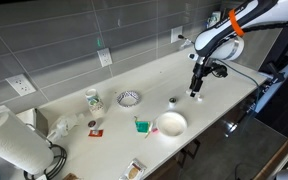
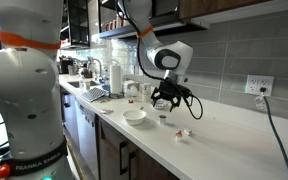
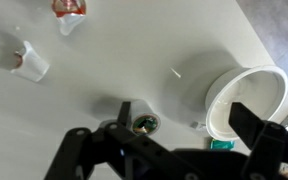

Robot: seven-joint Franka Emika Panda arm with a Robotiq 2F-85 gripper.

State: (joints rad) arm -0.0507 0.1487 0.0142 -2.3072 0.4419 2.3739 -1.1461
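Observation:
I will next move my gripper to the sides of the cap-like thing [image 1: 172,101] [image 3: 142,119], which is small, round and dark near the white bowl, and close it there.
My gripper [image 1: 196,92] hangs open a little above the pale countertop [image 1: 134,75], with nothing between its fingers. In the wrist view the gripper [image 3: 184,112] looks down on a small round dark cap-like thing [image 3: 144,124] that lies just beside one finger [image 3: 124,110]. The white bowl [image 3: 246,98] sits under the opposite finger, with a green object [image 3: 220,144] by its rim. Both exterior views show the gripper [image 2: 164,100] beside the bowl [image 1: 170,123] [image 2: 134,116] and close to the small dark thing [image 1: 172,101].
A patterned dish [image 1: 129,97], a stack of paper cups [image 1: 92,99], a green item [image 1: 141,125] and a red scrap [image 1: 94,125] stand further along the counter. A paper towel roll [image 1: 9,142] is at the end. Crumpled wrappers [image 3: 29,62] [image 3: 69,8] lie nearby. The counter edge is close.

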